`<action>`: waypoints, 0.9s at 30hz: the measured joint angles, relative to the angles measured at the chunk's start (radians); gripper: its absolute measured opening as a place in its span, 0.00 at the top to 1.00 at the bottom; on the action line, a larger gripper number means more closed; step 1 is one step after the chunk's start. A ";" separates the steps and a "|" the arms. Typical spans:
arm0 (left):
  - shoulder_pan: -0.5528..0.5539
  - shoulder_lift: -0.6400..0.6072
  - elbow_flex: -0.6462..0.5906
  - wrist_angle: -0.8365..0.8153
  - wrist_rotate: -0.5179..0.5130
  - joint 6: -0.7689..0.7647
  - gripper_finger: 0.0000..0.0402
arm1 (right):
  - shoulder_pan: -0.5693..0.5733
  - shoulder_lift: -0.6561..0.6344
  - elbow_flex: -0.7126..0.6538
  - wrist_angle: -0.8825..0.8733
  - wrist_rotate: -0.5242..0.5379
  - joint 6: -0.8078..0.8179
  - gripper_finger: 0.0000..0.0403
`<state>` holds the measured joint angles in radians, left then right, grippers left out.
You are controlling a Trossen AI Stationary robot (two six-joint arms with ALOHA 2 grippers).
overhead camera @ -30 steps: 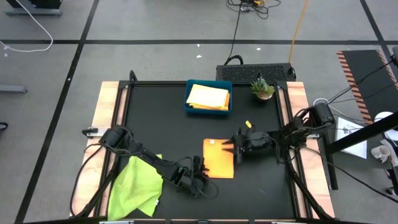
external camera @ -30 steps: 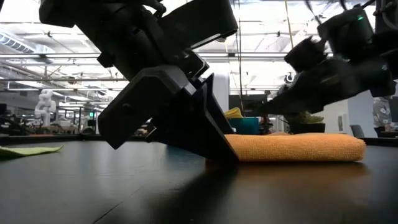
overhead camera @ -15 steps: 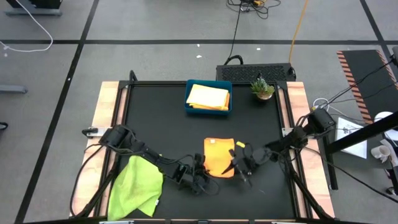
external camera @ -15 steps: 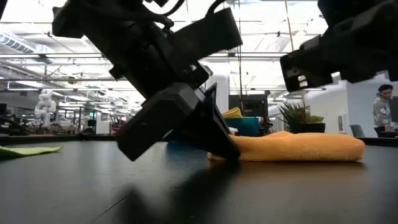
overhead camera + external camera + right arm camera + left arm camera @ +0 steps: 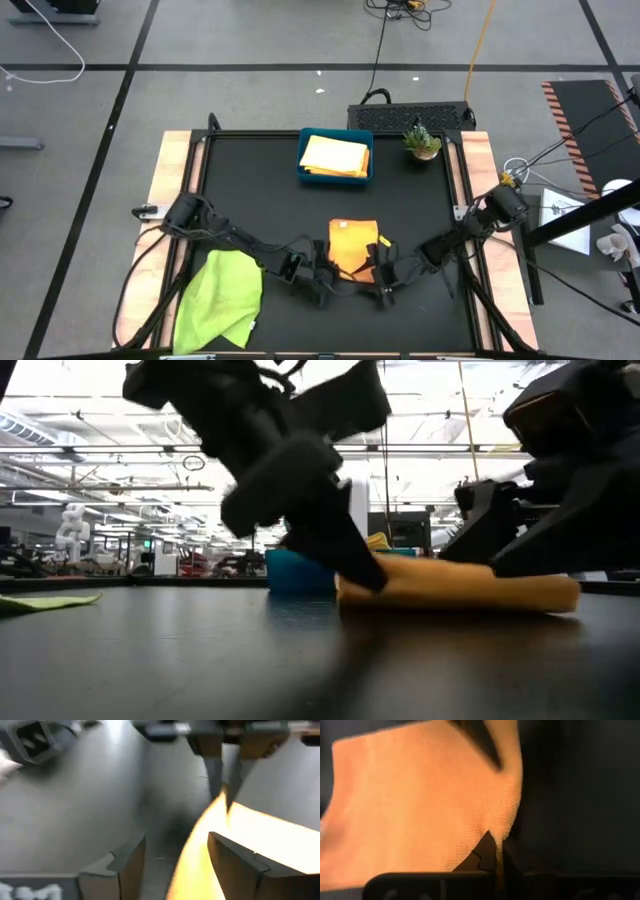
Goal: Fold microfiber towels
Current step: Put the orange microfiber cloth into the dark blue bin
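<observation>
I have just the corner of the orange towel pinched in my left gripper, so my right gripper will hold the towel's edge while my left gripper takes it nearer the middle (image 5: 450,586).
A folded orange microfiber towel (image 5: 352,247) lies on the black table, around its middle. My left gripper (image 5: 327,273) is shut on the towel's near left corner; the low view shows it at the towel's left end (image 5: 362,574). My right gripper (image 5: 383,280) stands open at the near right corner, and the towel's edge (image 5: 192,862) runs between its two fingers. A lime green towel (image 5: 220,300) lies flat at the near left. Yellow towels (image 5: 335,155) lie in the blue tray (image 5: 303,165) at the back. My left gripper pinches the orange towel's near left corner (image 5: 496,836) between its two shut fingers, slanting down from the table's near left. That corner is drawn up into a small peak, while the rest of the towel (image 5: 470,588) lies on the table. Whether my right gripper touches the towel, I cannot tell.
A small potted plant (image 5: 422,142) stands at the back right, beside the tray. Wooden rails (image 5: 170,190) run along the table's left and right sides. Bare black table (image 5: 250,200) lies between the tray and the orange towel.
My left gripper has shut on the towel's near left corner and raised it a little. My right gripper has swung from the towel's right side toward the near edge and now sits at the near right corner. The towel's left end stands slightly higher than before.
</observation>
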<state>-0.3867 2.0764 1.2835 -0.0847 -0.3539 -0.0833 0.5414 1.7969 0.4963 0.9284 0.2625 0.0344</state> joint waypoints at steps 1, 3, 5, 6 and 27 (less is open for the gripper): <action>0.003 -0.013 0.000 -0.009 0.012 -0.008 0.98 | 0.009 -0.004 0.004 -0.019 0.043 -0.017 0.47; 0.012 -0.031 0.001 -0.014 0.035 -0.031 0.99 | 0.025 -0.008 0.013 -0.067 0.109 -0.043 0.44; 0.019 -0.052 0.001 -0.035 0.047 -0.056 0.99 | 0.033 -0.007 0.021 -0.113 0.144 -0.047 0.43; 0.023 -0.059 0.001 -0.033 0.051 -0.070 0.98 | 0.037 -0.007 0.021 -0.134 0.157 -0.046 0.42; 0.066 -0.114 0.001 -0.106 0.121 -0.081 0.97 | 0.096 -0.007 0.022 -0.185 0.392 -0.047 0.73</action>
<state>-0.3211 1.9625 1.2850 -0.1905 -0.2330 -0.1639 0.6373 1.7901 0.5186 0.7436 0.6545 -0.0128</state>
